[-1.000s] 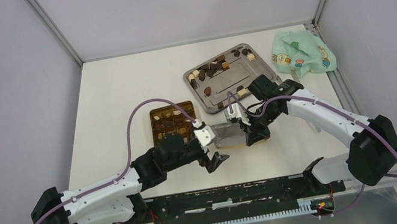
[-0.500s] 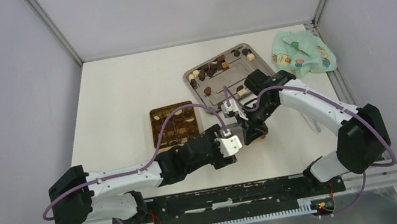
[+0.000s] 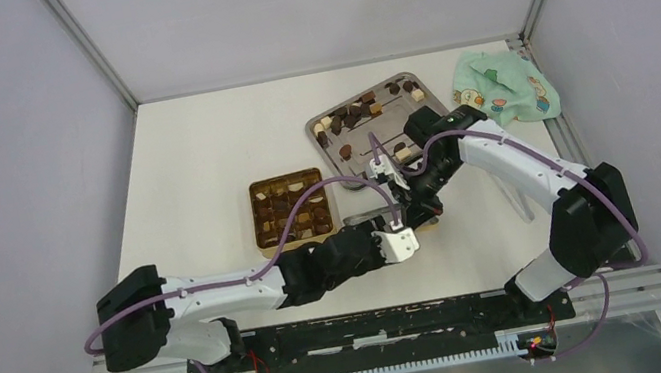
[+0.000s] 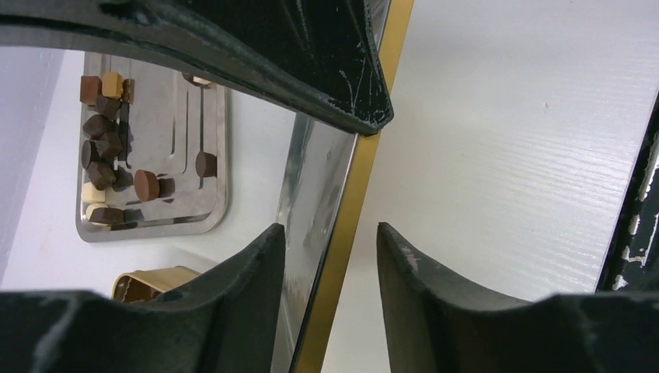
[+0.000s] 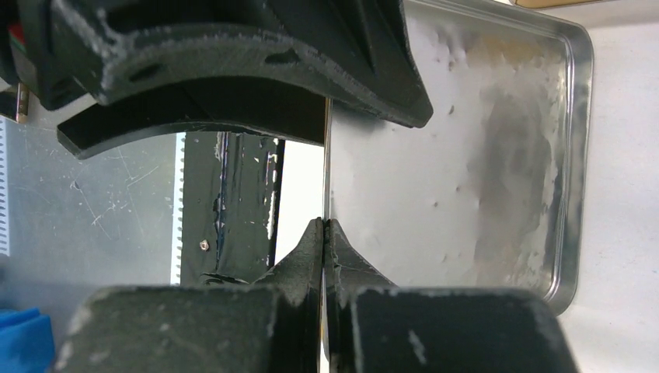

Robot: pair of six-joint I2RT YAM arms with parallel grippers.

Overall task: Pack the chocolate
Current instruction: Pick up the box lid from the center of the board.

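Next, my left gripper takes the lid's loose end [image 5: 564, 295] while my right gripper holds it, to then turn the lid over, because the lid's silver inside faces the tray.
Small dark, light brown and cream chocolate pieces [image 3: 355, 113] [image 4: 105, 148] lie at the far end of a silver tray [image 3: 393, 118]. More pieces fill cells of the gold gridded tin [image 3: 288, 209] [image 4: 148, 281]. My right gripper [image 3: 417, 211] [image 5: 323, 221] is shut on the thin rim of the tin's lid [image 3: 367, 214] [image 5: 466, 155], holding it on edge above the table. My left gripper [image 3: 407, 232] [image 4: 329, 229] straddles the lid's gold edge [image 4: 353, 210]. One fingertip [image 4: 268, 256] is against the silver face and the other stands apart, so the jaws are still open.
A green patterned cloth [image 3: 500, 87] lies at the back right by the wall. The silver tray [image 4: 175, 101] sits just behind the held lid, with the gold tin to its left. Both arms cross in front of the tray.
My left arm has swung right from beside the tin to the lid, and its jaws have narrowed around the lid's edge. The right gripper has raised the lid onto its edge.
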